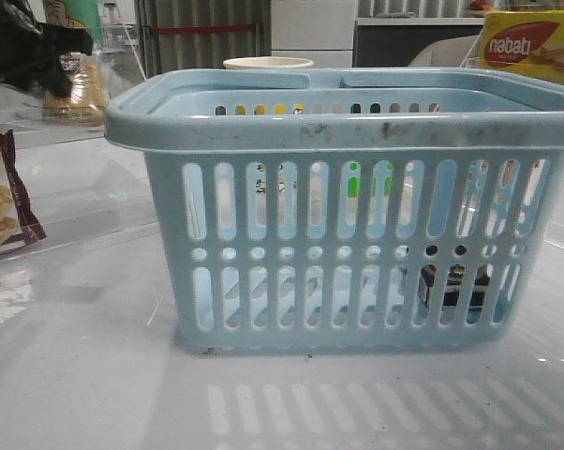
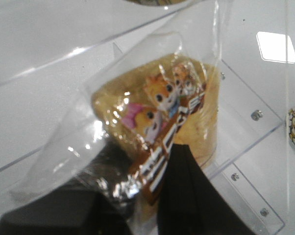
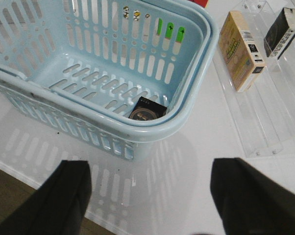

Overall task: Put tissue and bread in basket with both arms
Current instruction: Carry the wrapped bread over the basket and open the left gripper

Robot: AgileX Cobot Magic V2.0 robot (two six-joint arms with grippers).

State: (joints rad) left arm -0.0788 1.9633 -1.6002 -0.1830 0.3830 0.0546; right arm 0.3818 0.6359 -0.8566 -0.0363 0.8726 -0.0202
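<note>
My left gripper is to release the bread inside the end of the light-blue basket (image 1: 261,251) that is away from the tissue.
The light-blue basket (image 1: 338,216) (image 3: 186,112) stands mid-table. The tissue (image 3: 146,108), a small dark pack, lies on the basket floor in a corner and shows through the slots (image 1: 455,286). The bread (image 2: 157,122), yellowish in a clear packet with a brown-and-white label, is pinched at its label end by my left gripper (image 2: 137,205), which is shut on it. At the far left of the front view, that gripper (image 1: 29,47) holds the bread (image 1: 81,89) above the table, left of the basket. My right gripper (image 3: 147,196) hangs open and empty over bare table beside the basket.
A maroon-edged snack bag (image 1: 1,197) lies at the left edge. A yellow nabati box (image 1: 530,42) and a paper cup (image 1: 268,64) stand behind the basket. A clear acrylic rack (image 3: 255,122) beside the basket holds a tan box (image 3: 240,49) and a dark pack (image 3: 282,32).
</note>
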